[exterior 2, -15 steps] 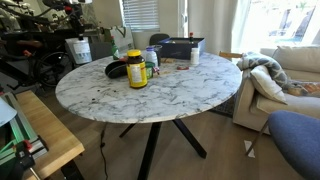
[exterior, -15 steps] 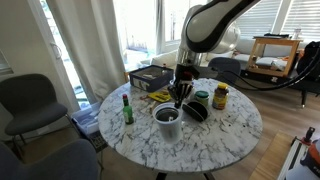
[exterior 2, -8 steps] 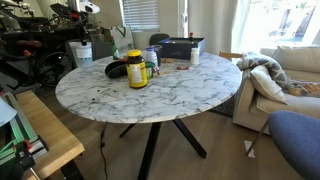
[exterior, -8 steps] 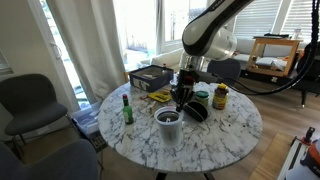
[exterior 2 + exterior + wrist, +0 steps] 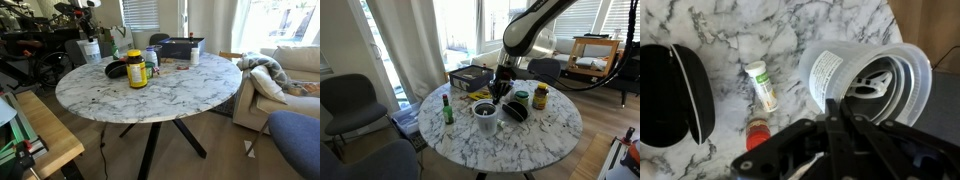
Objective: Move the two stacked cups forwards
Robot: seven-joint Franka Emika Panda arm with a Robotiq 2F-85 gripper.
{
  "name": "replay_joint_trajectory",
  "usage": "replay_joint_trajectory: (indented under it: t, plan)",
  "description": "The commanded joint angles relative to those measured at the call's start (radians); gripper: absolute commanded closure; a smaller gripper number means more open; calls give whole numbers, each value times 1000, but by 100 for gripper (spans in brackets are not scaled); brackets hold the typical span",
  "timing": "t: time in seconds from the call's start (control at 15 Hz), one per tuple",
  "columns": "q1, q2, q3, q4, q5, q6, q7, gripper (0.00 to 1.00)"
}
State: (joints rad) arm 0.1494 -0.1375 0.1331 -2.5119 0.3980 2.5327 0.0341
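Note:
I should release the two stacked cups on the bare marble [image 5: 489, 140] between the black oval case and the table's near edge.
The two stacked cups [image 5: 485, 117] are pale grey and translucent and stand near the middle of the round marble table [image 5: 545, 135]. They also show at the far left edge of the table in an exterior view [image 5: 90, 50]. In the wrist view I look down into the stack [image 5: 885, 80]. My gripper [image 5: 832, 108] is shut on the stack's near rim, with the fingers pinching the wall. In an exterior view the gripper [image 5: 496, 99] reaches down onto the rim from behind.
A small green bottle [image 5: 447, 110] stands beside the cups. A black oval case [image 5: 517, 111], a green-lidded jar [image 5: 522, 98] and a yellow-lidded jar [image 5: 540, 96] sit behind them. A dark blue box [image 5: 470, 77] is at the table's back. A grey chair [image 5: 350, 100] stands nearby.
The cups have shifted with my gripper: slightly left and up in one exterior view, rightwards in the other. Nothing else has moved.

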Motion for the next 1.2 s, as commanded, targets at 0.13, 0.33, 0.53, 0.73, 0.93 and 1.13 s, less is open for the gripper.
replay_joint_trajectory:
  t: [0.13,0.33,0.53,0.73,0.93,1.13]
  plan:
    - [13,1,6,-2,-13,22,17,99]
    - [20,19,10,2,-1,22,15,99]
    - [25,30,13,3,2,20,14,99]
    - [26,41,12,4,7,19,8,99]
    - [25,49,11,8,11,9,3,70]
    - [24,50,11,10,8,7,3,56]
